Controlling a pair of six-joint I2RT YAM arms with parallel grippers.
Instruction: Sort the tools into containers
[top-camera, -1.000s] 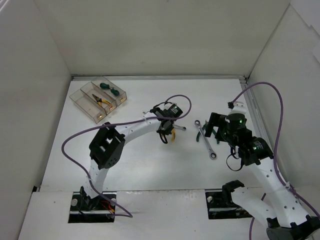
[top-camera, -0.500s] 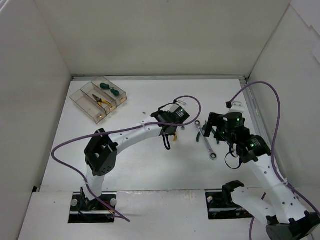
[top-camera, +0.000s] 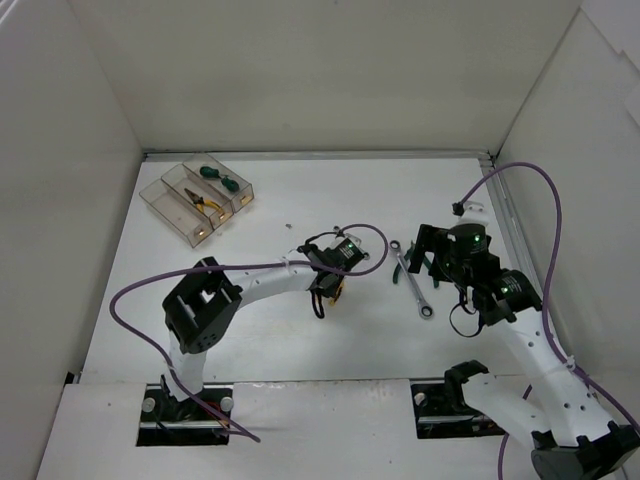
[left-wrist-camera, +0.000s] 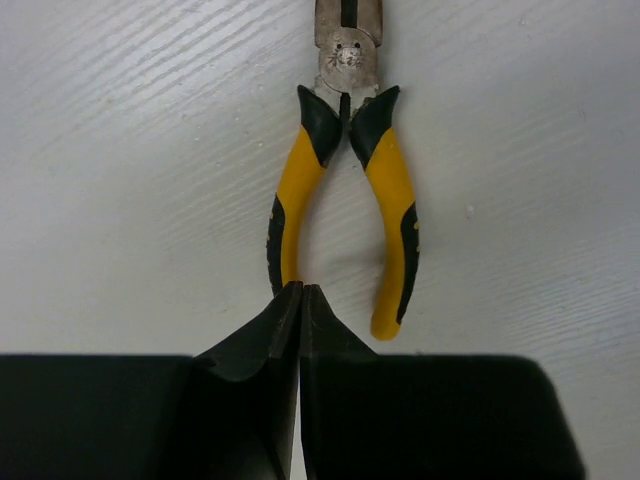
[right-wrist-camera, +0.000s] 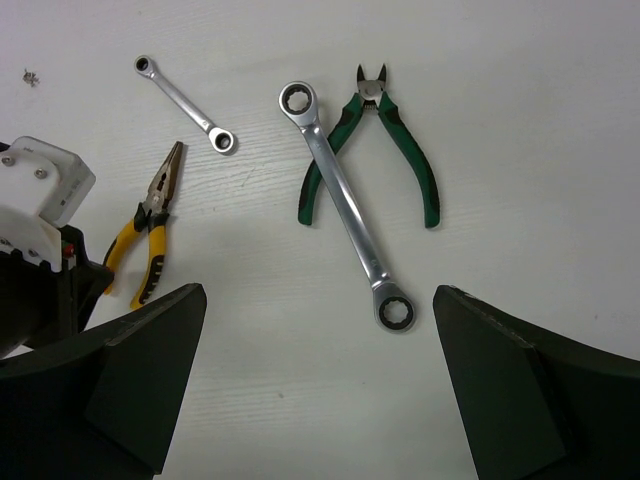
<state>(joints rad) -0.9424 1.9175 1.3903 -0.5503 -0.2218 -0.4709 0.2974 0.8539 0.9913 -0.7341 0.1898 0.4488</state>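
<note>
The end of one pliers handle has my left gripper at it, shut and empty, so I will open it and close it around that handle nearer the pliers' pivot (left-wrist-camera: 296, 190).
Yellow-handled pliers (left-wrist-camera: 345, 190) lie flat on the white table, nose pointing away; they also show in the right wrist view (right-wrist-camera: 150, 235) and the top view (top-camera: 340, 290). My left gripper (left-wrist-camera: 302, 290) is shut and empty, its tips right at the end of the pliers' left handle. It also shows in the top view (top-camera: 322, 296). My right gripper (right-wrist-camera: 320, 295) is open and empty above a long silver wrench (right-wrist-camera: 345, 215), which lies across green-handled cutters (right-wrist-camera: 400, 150). A small silver wrench (right-wrist-camera: 185, 103) lies further off. The three clear bins (top-camera: 197, 198) stand at the back left.
One bin holds a green-handled tool (top-camera: 215, 176), and the middle one holds yellow pliers (top-camera: 203, 202). White walls close in the table on the left, back and right. A purple cable (top-camera: 370, 245) loops over my left wrist.
My left wrist swung right, then drew back toward the near side over the yellow pliers. The right arm shifted only slightly. The yellow pliers shifted toward the near side; the other tools on the table lie where they were.
</note>
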